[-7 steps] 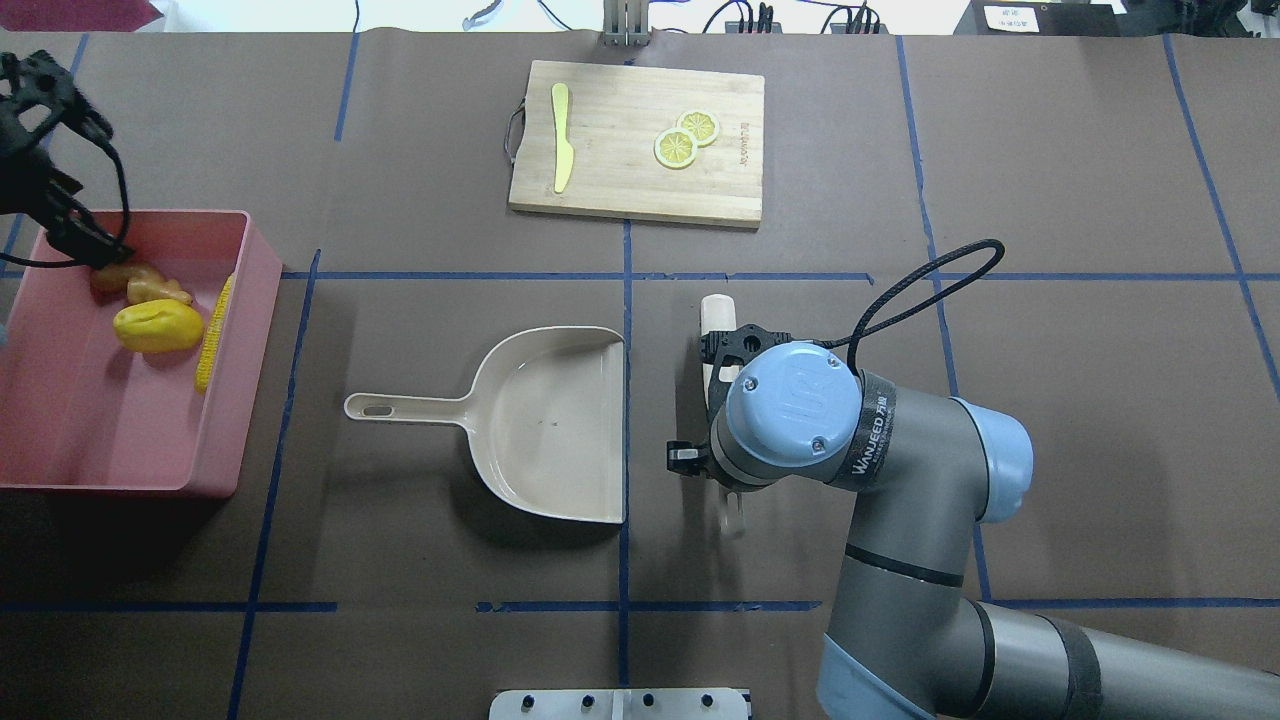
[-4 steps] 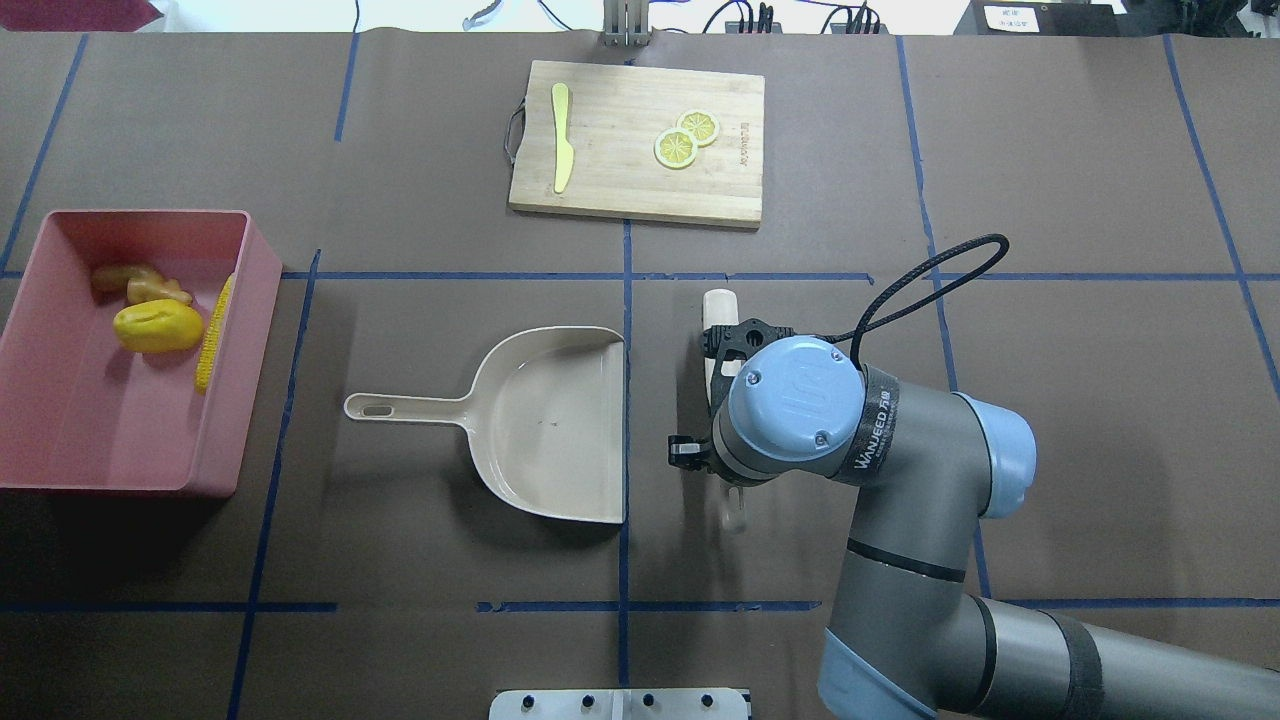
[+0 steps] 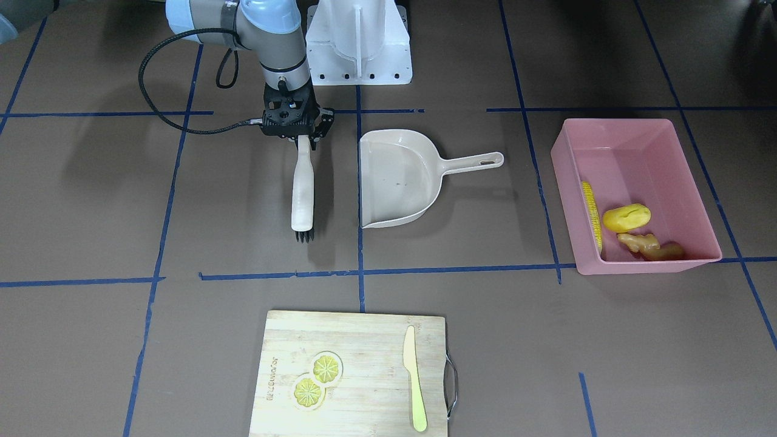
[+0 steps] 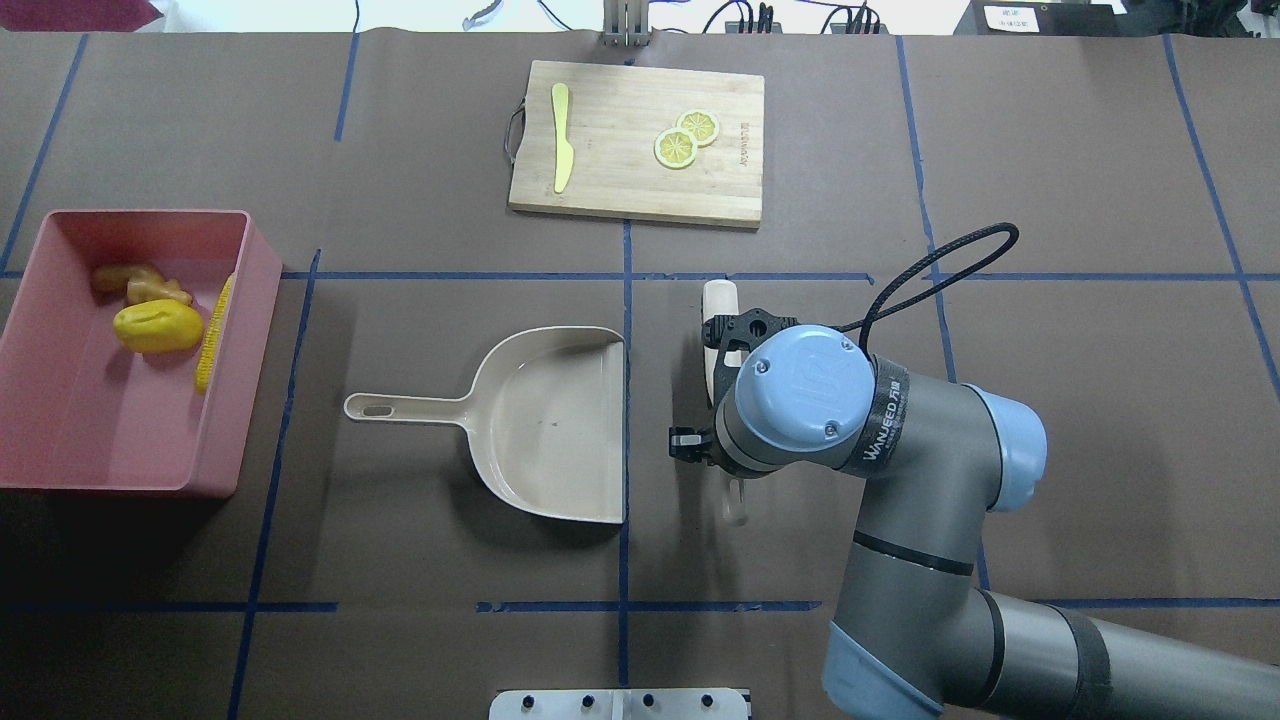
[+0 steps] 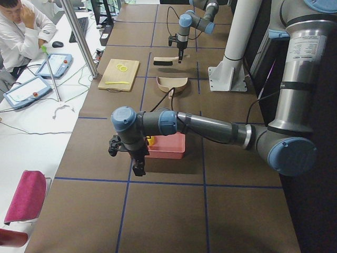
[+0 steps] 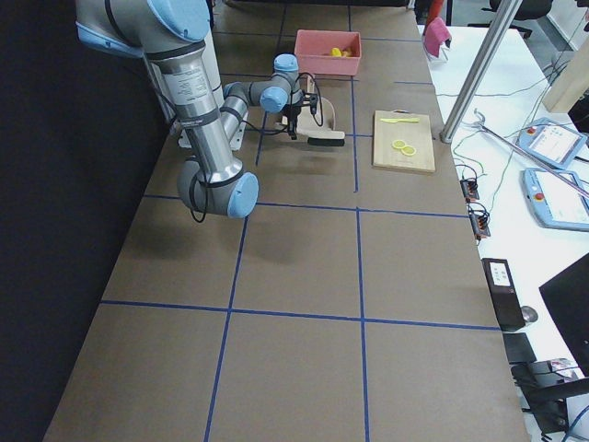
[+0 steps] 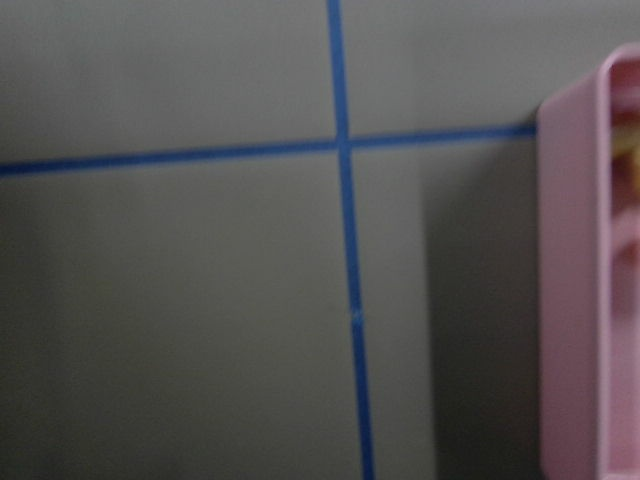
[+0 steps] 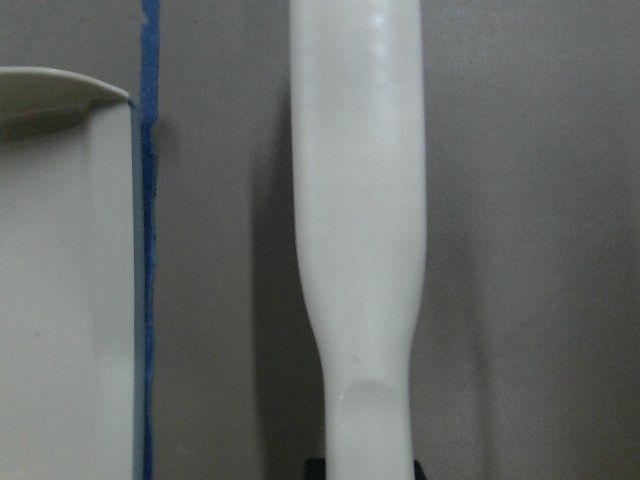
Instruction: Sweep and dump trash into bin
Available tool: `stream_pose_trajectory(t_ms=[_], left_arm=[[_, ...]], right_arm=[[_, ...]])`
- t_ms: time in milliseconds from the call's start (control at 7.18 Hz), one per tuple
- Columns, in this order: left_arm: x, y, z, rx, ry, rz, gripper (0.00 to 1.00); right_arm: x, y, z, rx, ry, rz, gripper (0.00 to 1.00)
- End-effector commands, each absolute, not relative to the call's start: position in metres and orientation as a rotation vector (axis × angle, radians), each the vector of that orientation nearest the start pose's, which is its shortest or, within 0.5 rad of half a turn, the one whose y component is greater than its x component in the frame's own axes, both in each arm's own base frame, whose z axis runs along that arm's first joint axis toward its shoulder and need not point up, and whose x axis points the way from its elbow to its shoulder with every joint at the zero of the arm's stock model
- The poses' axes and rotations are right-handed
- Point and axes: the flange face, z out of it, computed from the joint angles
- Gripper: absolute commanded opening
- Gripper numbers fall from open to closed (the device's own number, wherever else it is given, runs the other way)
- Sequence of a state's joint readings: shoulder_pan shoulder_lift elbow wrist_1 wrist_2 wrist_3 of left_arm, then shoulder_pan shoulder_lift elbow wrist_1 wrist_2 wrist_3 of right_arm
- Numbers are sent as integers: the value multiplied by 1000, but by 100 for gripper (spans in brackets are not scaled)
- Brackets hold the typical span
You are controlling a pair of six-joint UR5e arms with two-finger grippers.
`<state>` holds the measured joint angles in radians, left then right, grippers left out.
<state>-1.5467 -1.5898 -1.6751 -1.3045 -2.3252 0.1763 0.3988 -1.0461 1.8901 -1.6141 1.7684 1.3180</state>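
Note:
The robot's right gripper should set the white brush, now just beside the beige dustpan, down on the bare table well across the long blue tape line [image 3: 11,192] from the dustpan.
The pink bin [image 4: 258,300] stands at the table's left end and holds the corn cob [image 4: 213,333], the potato-like lump [image 4: 158,326] and the ginger root [image 4: 140,283]. It also shows in the front view [image 3: 631,128]. My right gripper [image 3: 301,141] is shut on the handle of a white brush [image 3: 302,194], bristles pointing away from me, just right of the beige dustpan [image 4: 545,420]. The brush [image 8: 360,200] fills the right wrist view. My left gripper [image 5: 136,161] hangs past the bin's outer end; I cannot tell if it is open.
A wooden cutting board [image 4: 640,190] lies at the far middle with a pale knife [image 4: 562,150] and two lemon slices [image 4: 685,140]. The robot's white base [image 3: 358,42] stands behind the dustpan. A person [image 5: 21,26] sits beyond the table's far side.
My left arm has pulled away from the bin's far corner and out of the overhead view. My right arm has shifted slightly away from me, taking the brush with it.

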Motion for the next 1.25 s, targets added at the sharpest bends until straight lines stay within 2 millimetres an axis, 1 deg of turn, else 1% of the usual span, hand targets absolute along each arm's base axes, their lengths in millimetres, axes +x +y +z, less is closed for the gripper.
stream_pose_trajectory(t_ms=[0,139,278,418,557,696,835,974,1114], left_arm=[[-66,-442,662,-92,846,120,100],[-66,-438,668,-78,859,124,100],[-66,-439,670,-58,854,131,100],[-65,-441,675,-67,855,127,100],[-66,-440,671,-60,854,127,100],[-65,-441,672,-58,857,132,100],[-66,-441,669,-44,854,136,100],[-66,-441,669,-43,854,131,100],[-66,-441,669,-43,854,131,100]], right_arm=[[-506,-353,231,109,-823,19,0],[-492,-358,245,99,-811,22,0],[-458,-369,261,78,-815,10,0],[-420,-369,287,84,-793,-12,0],[-395,-377,309,96,-766,-45,0],[-371,-389,330,90,-741,-54,0],[-337,-396,362,98,-745,-70,0],[-292,-395,414,92,-762,-119,0],[-244,-390,457,90,-754,-118,0]])
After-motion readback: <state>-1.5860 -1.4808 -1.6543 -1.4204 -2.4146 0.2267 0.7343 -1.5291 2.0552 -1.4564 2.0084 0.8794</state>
